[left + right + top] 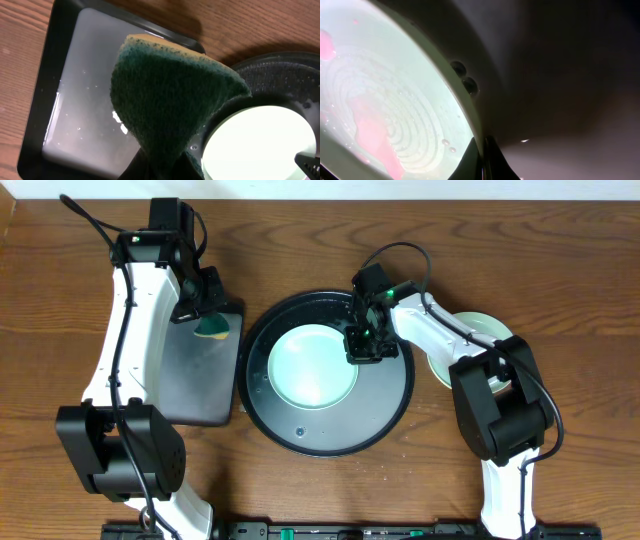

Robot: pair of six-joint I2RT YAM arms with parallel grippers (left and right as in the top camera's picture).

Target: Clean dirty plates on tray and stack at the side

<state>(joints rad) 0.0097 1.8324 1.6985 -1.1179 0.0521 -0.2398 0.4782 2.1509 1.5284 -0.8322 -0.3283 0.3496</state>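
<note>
My right gripper should set the pale mint plate down and let it go on top of the pale plates (469,351) that are beside the round black tray.
A pale mint plate (312,367) lies in the round black tray (385,405). My right gripper (362,345) is shut on this plate's right rim. In the right wrist view the jaws (482,156) pinch the rim, and the plate (395,90) carries pink smears and water drops. My left gripper (208,318) is shut on a green and yellow sponge (212,330) and holds it over the rectangular tray. In the left wrist view the sponge (170,95) fills the middle, with the plate (260,145) at the lower right. Another pale dish (482,328) lies to the right of the round tray, partly hidden by my right arm.
A black rectangular tray (195,385) holding shallow water (85,100) lies just left of the round tray. The round tray's wet floor (560,75) shows beside the plate. Both arms' bases stand at the front edge of the wooden table (300,230).
</note>
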